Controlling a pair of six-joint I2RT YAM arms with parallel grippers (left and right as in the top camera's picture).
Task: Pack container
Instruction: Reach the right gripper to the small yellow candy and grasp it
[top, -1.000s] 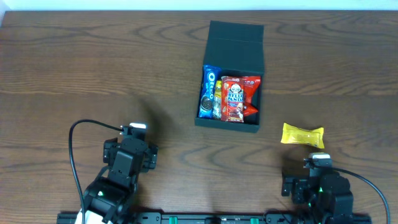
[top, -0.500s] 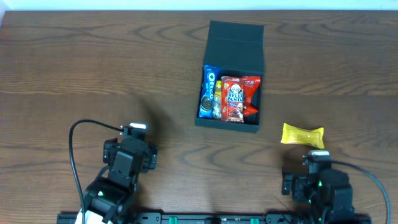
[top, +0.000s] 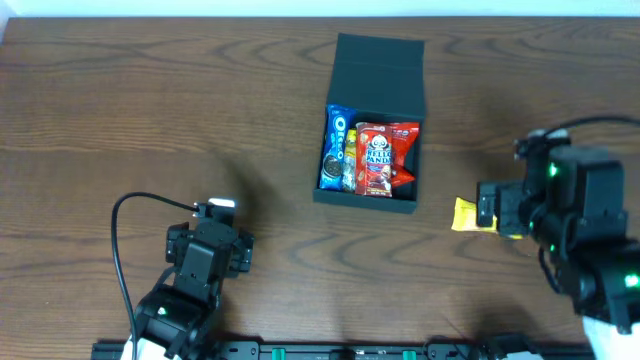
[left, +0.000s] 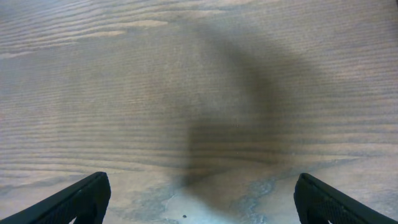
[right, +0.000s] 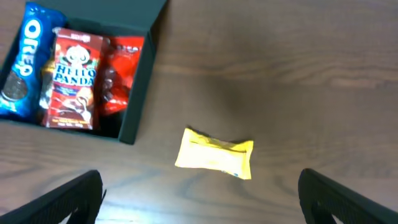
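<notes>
The middle part (top: 487, 227) (right: 214, 154) of the yellow snack packet, between its two sealed ends, should be gripped next by my right gripper.
The container (top: 380, 66) is a dark teal-black box with its flap lid open at the far middle of the table. It holds an Oreo packet (top: 337, 148), a Hello Panda box (top: 376, 158) and a red packet (top: 404, 138). A yellow snack packet (top: 464, 214) lies on the table to the right of the box, partly covered by my right arm. My right gripper (top: 498, 206) hovers over it, open and empty. In the right wrist view the yellow packet (right: 214, 154) lies ahead of the open right gripper (right: 202, 205), with the container (right: 140, 93) at upper left. My left gripper (top: 211, 245) is open and empty over bare wood.
The left wrist view shows only wood grain between the open fingers (left: 202, 199). A black cable (top: 130, 205) loops from the left arm at the front left. The table's far edge runs along the top.
My right arm has risen from the table's front edge and moved away from it, now over the yellow packet. The left arm has not moved.
</notes>
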